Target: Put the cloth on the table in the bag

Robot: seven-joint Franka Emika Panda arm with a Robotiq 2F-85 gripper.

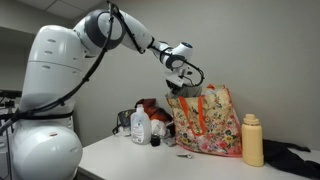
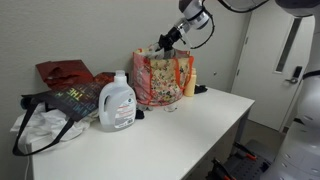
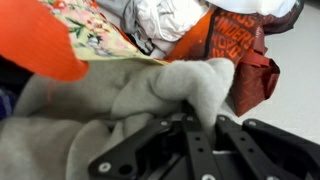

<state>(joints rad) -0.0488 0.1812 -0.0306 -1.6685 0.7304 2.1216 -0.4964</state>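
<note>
Next, my gripper lets go of the grey cloth in the floral bag's open top [image 1: 189, 92] [image 3: 62, 102], beside the orange-lined rim.
My gripper [image 1: 180, 78] hovers just above the open top of the floral bag [image 1: 207, 122], which stands on the white table [image 1: 130, 160]. In the wrist view the gripper [image 3: 196, 118] is shut on a grey cloth [image 3: 100, 110]. The cloth bunches in front of the jaws and hangs over the bag's orange-lined floral rim [image 3: 75, 30]. In an exterior view the gripper [image 2: 170, 40] and a bit of cloth sit right over the bag [image 2: 160, 78]. How far the cloth reaches into the bag is hidden.
A white detergent bottle [image 1: 140, 127] [image 2: 117, 103] and a red-orange bag [image 2: 65, 72] [image 3: 240, 50] stand beside the floral bag. A yellow bottle [image 1: 252, 140] and dark fabric [image 1: 292, 158] lie on its other side. A black tote with white contents [image 2: 42, 122] sits at the table end.
</note>
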